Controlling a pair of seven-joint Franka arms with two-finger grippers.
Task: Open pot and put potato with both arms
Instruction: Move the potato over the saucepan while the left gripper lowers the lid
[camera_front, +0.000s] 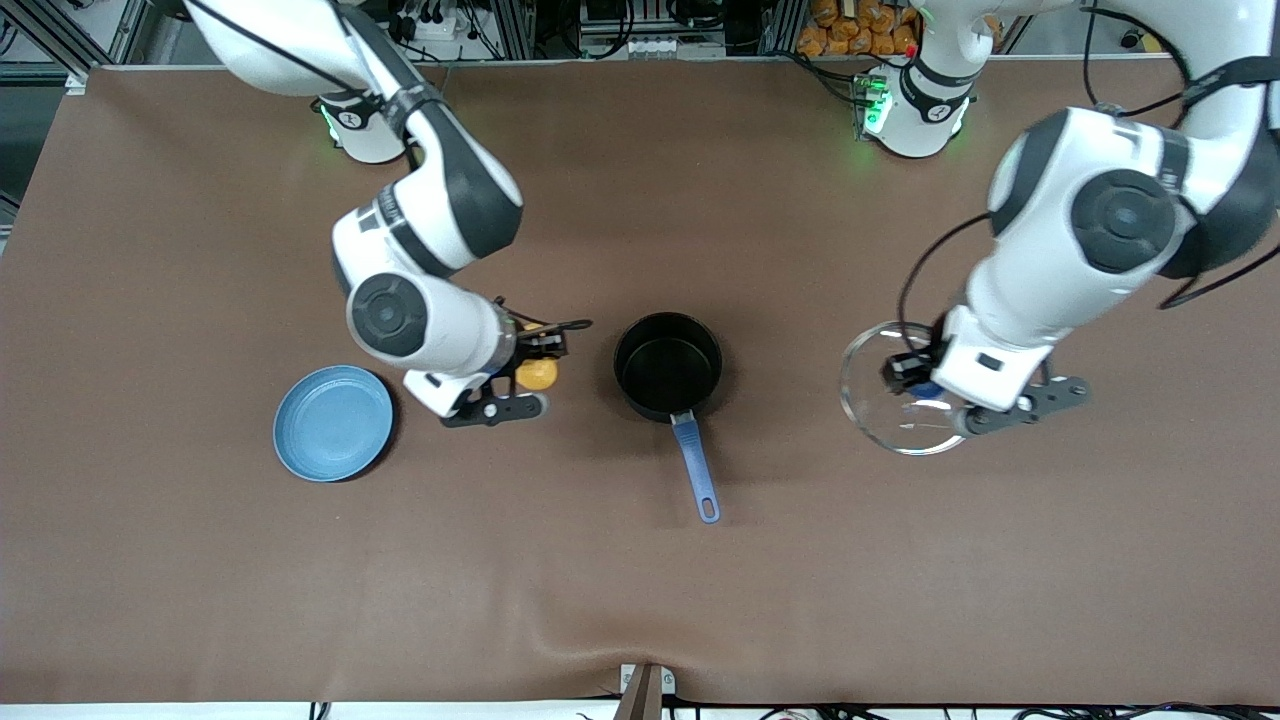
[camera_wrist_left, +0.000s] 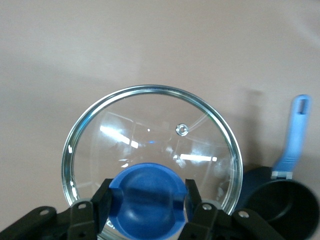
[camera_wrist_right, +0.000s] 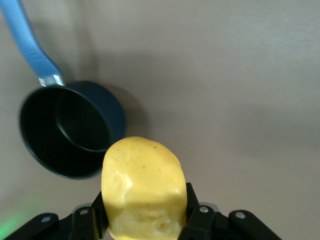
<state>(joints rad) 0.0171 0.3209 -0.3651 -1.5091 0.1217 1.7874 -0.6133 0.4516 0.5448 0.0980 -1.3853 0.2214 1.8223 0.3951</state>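
Observation:
Next, I set the glass lid on the bare brown table cover (camera_front: 923, 403) beside the black pot with my left gripper.
The black pot (camera_front: 668, 364) stands open mid-table, its blue handle (camera_front: 696, 466) pointing toward the front camera. It also shows in the right wrist view (camera_wrist_right: 70, 130) and the left wrist view (camera_wrist_left: 280, 202). My right gripper (camera_front: 535, 368) is shut on the yellow potato (camera_wrist_right: 142, 187) and holds it above the table between the plate and the pot. My left gripper (camera_front: 915, 385) is shut on the blue knob (camera_wrist_left: 148, 197) of the glass lid (camera_wrist_left: 150, 145) and holds it over the table toward the left arm's end, beside the pot.
A flat blue plate (camera_front: 333, 422) lies toward the right arm's end of the table, nearer the front camera than the right gripper. The brown table cover (camera_front: 640, 580) spreads around.

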